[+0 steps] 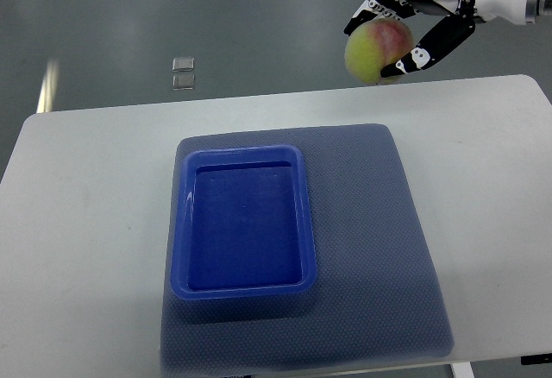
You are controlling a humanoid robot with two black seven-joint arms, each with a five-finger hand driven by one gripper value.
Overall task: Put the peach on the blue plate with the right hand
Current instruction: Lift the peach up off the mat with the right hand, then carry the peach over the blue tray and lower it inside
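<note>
I will let go of the peach, now held over the table's far edge, with my right gripper near the middle of the blue plate point(248, 208), a little toward its far rim.
A yellow-green peach point(373, 47) with a red blush is held in the air at the top right, over the table's far edge. My right hand point(405, 31) comes in from the right edge and its black and white fingers point(429, 48) are curled around the peach. The blue plate point(245, 285), a rectangular tray with a raised rim, lies empty on a grey-blue mat point(379, 240) in the middle of the table, down and to the left of the peach. My left hand is out of view.
The white table point(78, 223) spans the picture. Beyond its far edge is a grey floor with two small clear square things point(183, 72).
</note>
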